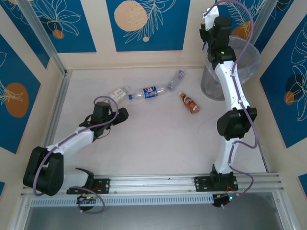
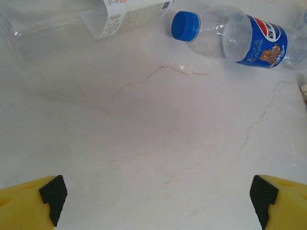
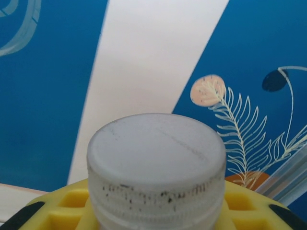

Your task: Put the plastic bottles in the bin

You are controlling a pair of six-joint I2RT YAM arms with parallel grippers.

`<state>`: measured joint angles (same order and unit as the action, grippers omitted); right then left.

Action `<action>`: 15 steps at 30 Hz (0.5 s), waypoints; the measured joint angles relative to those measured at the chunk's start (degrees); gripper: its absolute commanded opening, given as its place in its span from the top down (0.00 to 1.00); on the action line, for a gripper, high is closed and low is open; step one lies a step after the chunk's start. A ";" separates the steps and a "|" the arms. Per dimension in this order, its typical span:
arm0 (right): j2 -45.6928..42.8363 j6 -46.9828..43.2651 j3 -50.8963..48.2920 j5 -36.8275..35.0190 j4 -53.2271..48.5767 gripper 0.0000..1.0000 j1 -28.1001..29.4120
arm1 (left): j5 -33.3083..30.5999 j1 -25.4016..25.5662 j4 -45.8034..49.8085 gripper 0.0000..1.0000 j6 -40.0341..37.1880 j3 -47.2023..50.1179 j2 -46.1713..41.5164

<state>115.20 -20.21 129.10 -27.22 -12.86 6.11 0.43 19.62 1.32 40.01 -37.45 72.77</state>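
Observation:
The robot's right gripper will release the white-cap bottle inside the bin point(image 1: 216, 72), on the side closest to the small clear bottle.
Four plastic bottles lie on the table: a clear one with a white label point(image 1: 120, 93), a blue-label, blue-cap one point(image 1: 146, 92), a small clear one point(image 1: 175, 79) and a brown one with a red label point(image 1: 189, 102). My left gripper point(image 1: 117, 115) rests low just in front of them, open, with bare table between its pads point(image 2: 53, 196). In the left wrist view the blue-label bottle point(image 2: 240, 38) and the white-label bottle point(image 2: 72, 19) lie ahead. My right gripper point(image 1: 207, 28) is raised by the bin point(image 1: 237, 67), shut on a bottle with a white cap point(image 3: 156, 158).
The bin stands at the back right corner against the blue and cream walls. A metal rail point(image 1: 158, 184) runs along the near edge by the arm bases. Pale marble tabletop point(image 1: 158, 139) lies open in the middle.

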 measured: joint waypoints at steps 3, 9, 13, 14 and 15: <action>1.99 -1.38 0.44 -1.18 -0.22 0.95 -1.20 | -0.24 0.00 0.11 0.01 0.00 0.02 -1.31; 2.36 -5.03 -1.01 -3.15 2.01 0.91 -2.08 | -0.46 0.00 0.26 0.01 0.00 0.02 -1.81; 2.36 -7.21 -6.25 -4.35 5.20 0.88 -2.08 | -0.44 0.00 0.24 0.01 0.02 0.02 -1.64; 2.34 -7.93 -7.69 -4.57 5.68 0.87 -2.08 | -0.44 0.00 0.22 0.01 0.02 0.02 -1.53; 2.36 -8.68 -9.03 -4.79 6.40 0.86 -2.08 | -0.42 0.00 0.22 0.01 0.02 0.02 -1.40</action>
<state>117.56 -28.88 120.07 -32.01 -6.46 4.03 0.01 19.62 1.54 40.03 -37.43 71.37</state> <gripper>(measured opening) 0.372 0.993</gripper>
